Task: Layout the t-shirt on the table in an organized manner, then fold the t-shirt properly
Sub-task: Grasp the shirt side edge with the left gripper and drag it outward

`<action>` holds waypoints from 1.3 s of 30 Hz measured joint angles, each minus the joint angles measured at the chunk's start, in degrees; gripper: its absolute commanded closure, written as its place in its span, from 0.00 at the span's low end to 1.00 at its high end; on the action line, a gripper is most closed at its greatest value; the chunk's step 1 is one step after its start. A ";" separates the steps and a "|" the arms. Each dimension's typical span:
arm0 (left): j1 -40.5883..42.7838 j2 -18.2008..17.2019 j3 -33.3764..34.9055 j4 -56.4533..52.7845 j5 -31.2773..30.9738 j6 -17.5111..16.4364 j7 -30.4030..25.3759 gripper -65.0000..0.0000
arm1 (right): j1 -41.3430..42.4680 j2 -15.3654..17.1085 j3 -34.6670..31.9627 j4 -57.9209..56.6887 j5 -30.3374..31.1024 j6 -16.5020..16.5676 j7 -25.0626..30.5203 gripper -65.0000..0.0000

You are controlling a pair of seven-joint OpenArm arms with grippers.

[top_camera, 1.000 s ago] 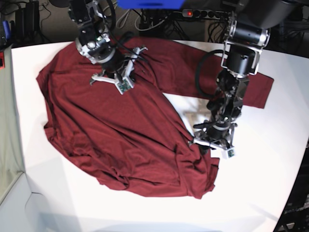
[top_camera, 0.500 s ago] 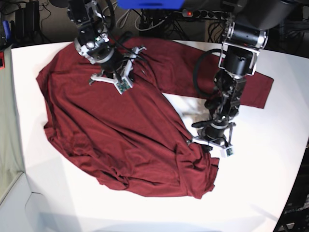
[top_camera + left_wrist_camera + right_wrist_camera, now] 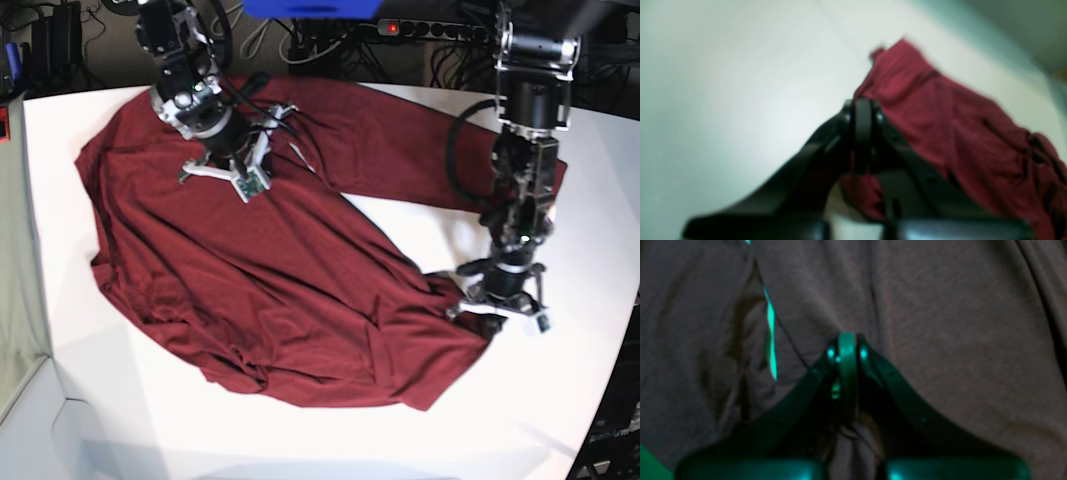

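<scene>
Next, my left gripper lets go of the pinched cloth along the maroon t-shirt's slanted edge (image 3: 470,351) (image 3: 879,82), a little closer to the t-shirt's far corner.
The maroon t-shirt (image 3: 260,290) lies spread and wrinkled over the white table (image 3: 80,400). My left gripper (image 3: 478,312) is low at the shirt's right corner, shut on a pinch of the cloth. The left wrist view shows its closed fingertips (image 3: 862,113) with red fabric caught below them and the t-shirt (image 3: 957,133) trailing off to the right over the table (image 3: 740,83). My right gripper (image 3: 222,160) is down on the shirt's upper part. The right wrist view shows it (image 3: 846,350) shut, with creases of the t-shirt (image 3: 940,323) converging at its tips.
A power strip (image 3: 400,28) and cables lie behind the table's far edge. The table's right edge (image 3: 628,330) runs close to the left arm. A grey panel (image 3: 18,250) stands along the left side.
The left gripper closed on the shirt's edge and moved right, dragging that corner outward and stretching the cloth. The right gripper stayed shut on the upper part, shifting only slightly.
</scene>
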 measured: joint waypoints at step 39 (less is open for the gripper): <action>-11.08 2.10 -3.26 -5.11 0.63 -0.15 6.95 0.99 | -0.09 -0.22 -0.04 -0.22 0.00 0.02 0.04 1.00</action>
